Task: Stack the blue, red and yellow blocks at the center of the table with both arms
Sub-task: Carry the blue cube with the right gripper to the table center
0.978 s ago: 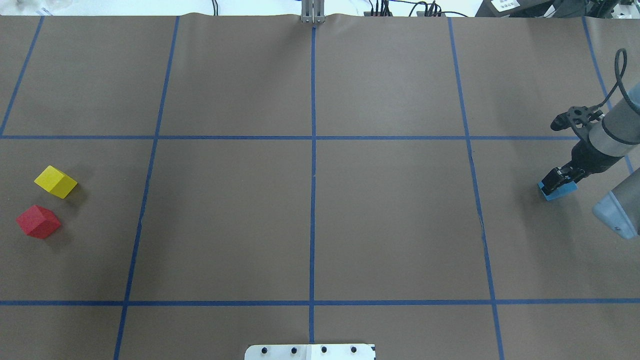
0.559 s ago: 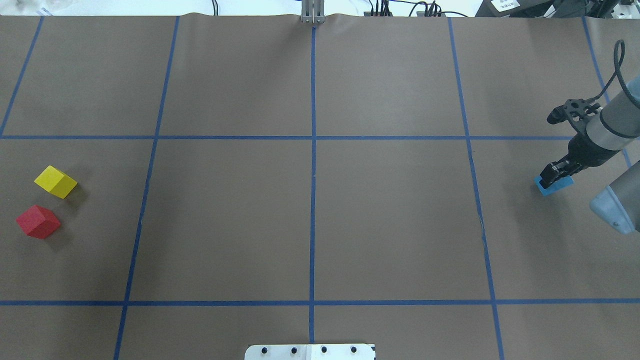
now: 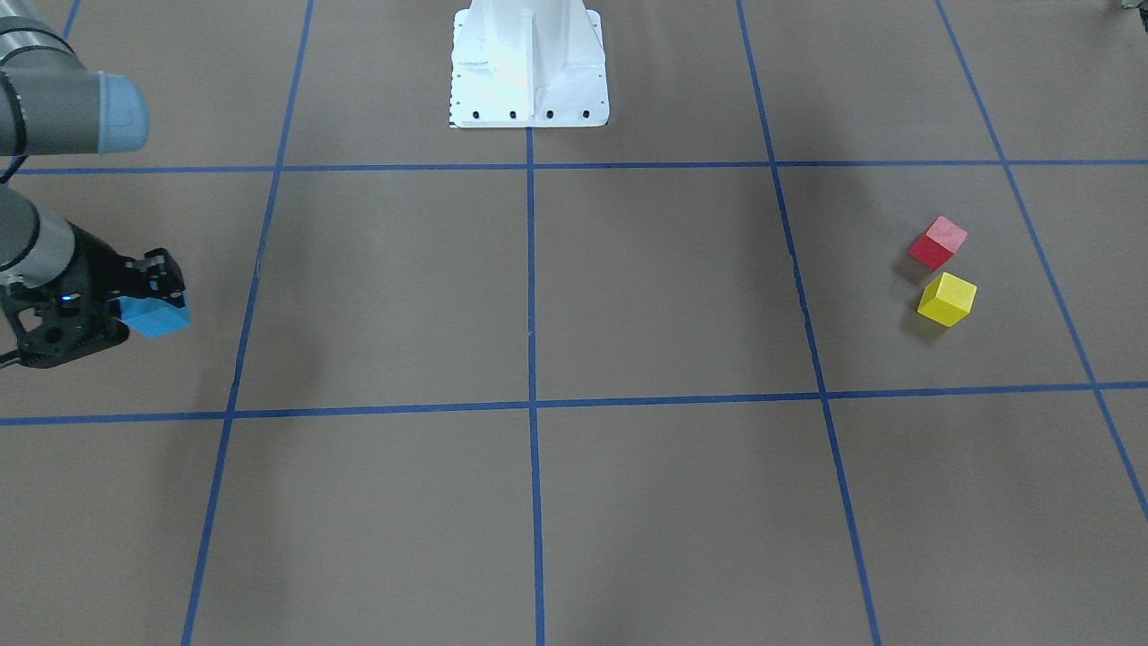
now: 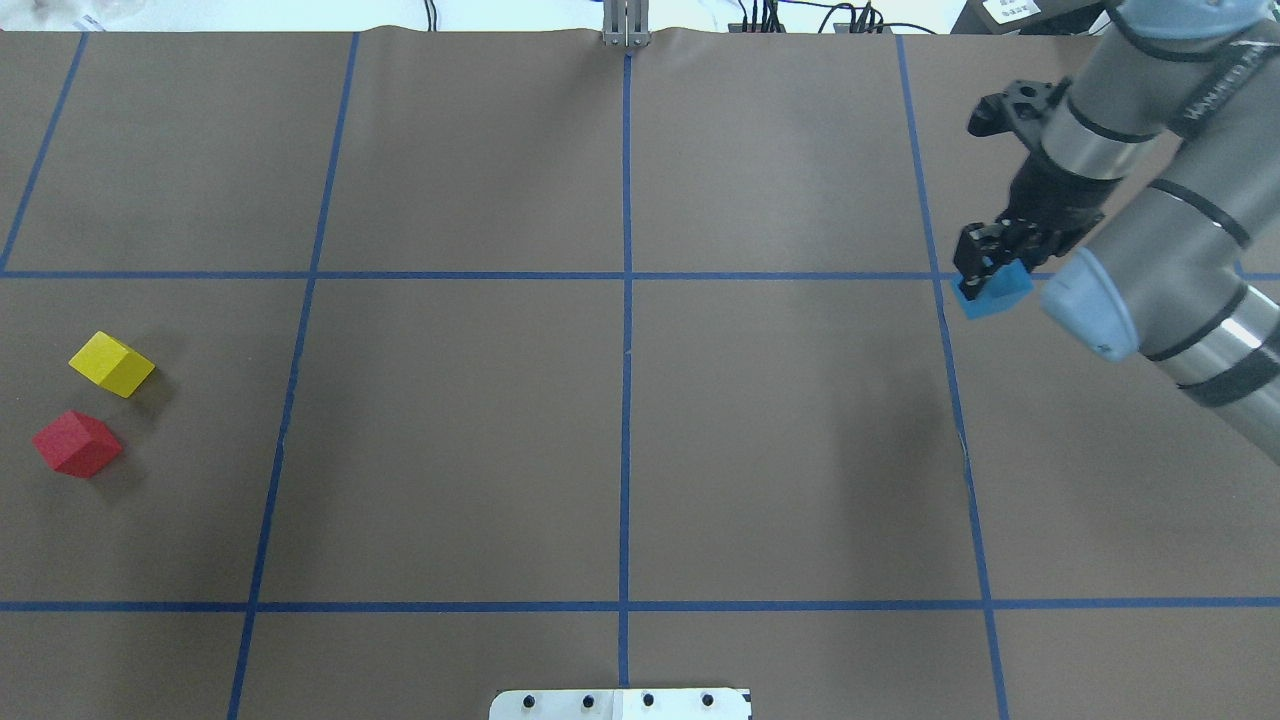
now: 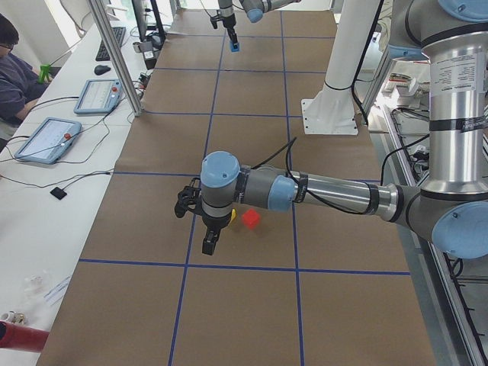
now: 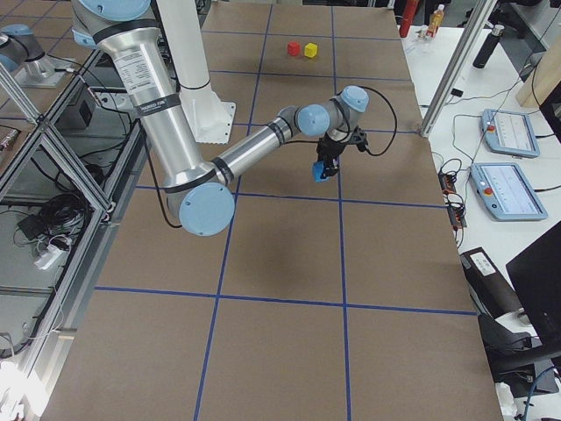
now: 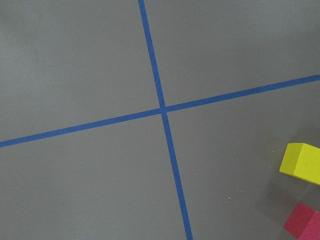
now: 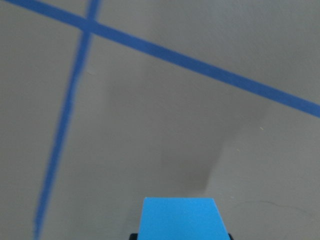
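My right gripper needs to put the blue block down on the middle blue tape line (image 3: pixel 530 312) between its two crossings.
My right gripper (image 4: pixel 990 262) is shut on the blue block (image 4: pixel 997 295) and holds it above the table, right of centre. The block also shows in the front view (image 3: pixel 157 315), the right side view (image 6: pixel 322 173) and the right wrist view (image 8: pixel 182 219). The yellow block (image 4: pixel 112 364) and the red block (image 4: pixel 77 443) sit close together on the table at the far left. The left wrist view shows both, yellow (image 7: pixel 302 163) and red (image 7: pixel 305 223). My left gripper (image 5: pixel 210 242) hangs off to the left of them, in the left side view only; I cannot tell whether it is open.
Blue tape lines (image 4: pixel 626 400) divide the brown table into a grid. The white robot base (image 3: pixel 527 63) stands at the table's near middle edge. Tablets (image 5: pixel 46 137) and an operator (image 5: pixel 14 65) are at a side table.
My right gripper has lifted the blue block off the table and carried it leftward, toward the centre, and farther from the robot. The yellow and red blocks have not moved.
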